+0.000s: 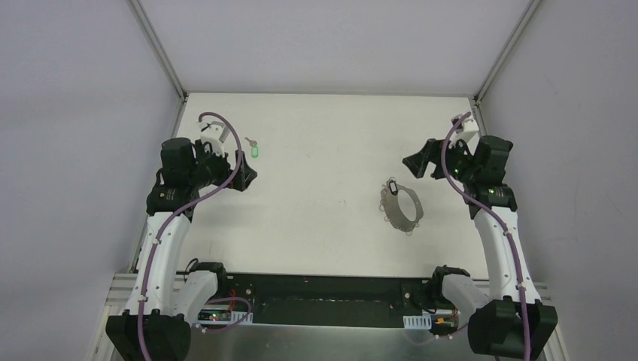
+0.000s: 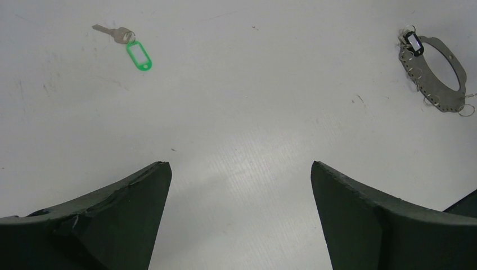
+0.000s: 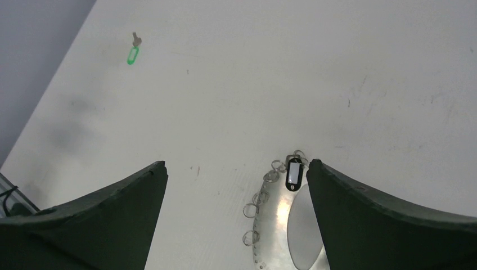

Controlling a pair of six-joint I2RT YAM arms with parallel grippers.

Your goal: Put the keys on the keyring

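Note:
The keyring's near end (image 1: 414,227) is beside its last split ring and opposite the black oval tag. My right gripper needs to close there.
A small silver key with a green plastic tag (image 1: 255,150) (image 2: 135,48) (image 3: 133,52) lies flat at the back left of the white table. The keyring (image 1: 399,207) (image 2: 436,70) (image 3: 275,225), a flat silver metal loop with a black oval tag and small split rings along its edge, lies right of centre. My left gripper (image 1: 244,174) (image 2: 241,191) hovers open just in front of the key, with only bare table between its fingers. My right gripper (image 1: 412,165) (image 3: 236,191) is open and hangs just behind and to the right of the keyring, whose right half its finger hides in the right wrist view.
The white table (image 1: 323,135) is walled by grey panels on the left, right and back, with metal posts at the back corners. A dark base rail (image 1: 323,301) runs along the near edge between the two arm bases.

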